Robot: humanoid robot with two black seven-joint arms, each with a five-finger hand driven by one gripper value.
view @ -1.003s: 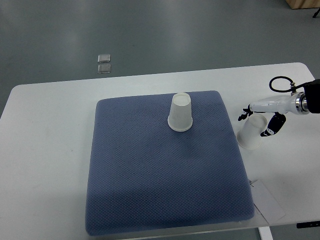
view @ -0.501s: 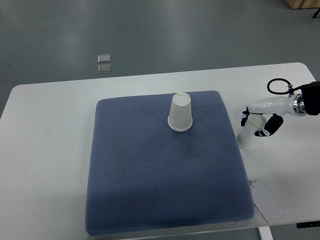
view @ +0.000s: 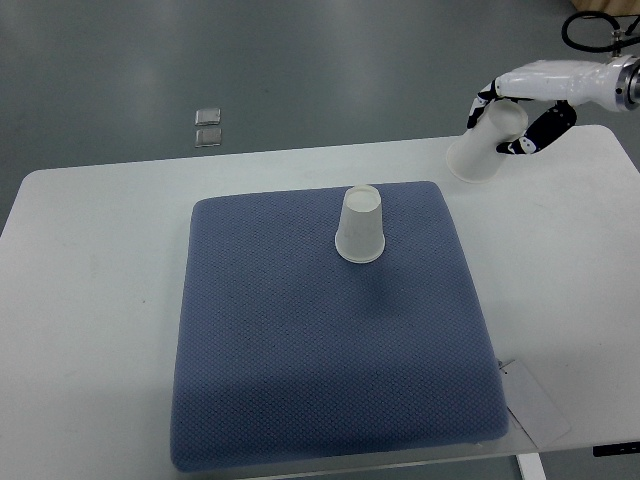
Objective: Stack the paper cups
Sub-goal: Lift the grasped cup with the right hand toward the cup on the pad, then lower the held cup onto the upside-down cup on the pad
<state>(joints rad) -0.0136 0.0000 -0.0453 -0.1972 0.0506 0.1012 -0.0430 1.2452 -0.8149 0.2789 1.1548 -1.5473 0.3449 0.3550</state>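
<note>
Next, my right gripper releases its white paper cup over the top of the cup (view: 359, 191) that is standing on the blue mat.
One white paper cup (view: 361, 224) stands upside down on the blue mat (view: 330, 330), near its far edge. A second white paper cup (view: 482, 143) is held upside down and tilted in the air above the table's far right part. My right hand (view: 512, 112) is shut on that cup near its base, with the arm coming in from the upper right. The left arm is out of view.
The white table (view: 90, 300) carries the mat. A white paper tag (view: 535, 405) lies at the mat's near right corner. Two small clear squares (view: 208, 126) sit on the grey floor beyond the table.
My right hand closed on the cup beside the mat and lifted it, moving it up and toward the far right of the table. The cup on the mat stayed put.
</note>
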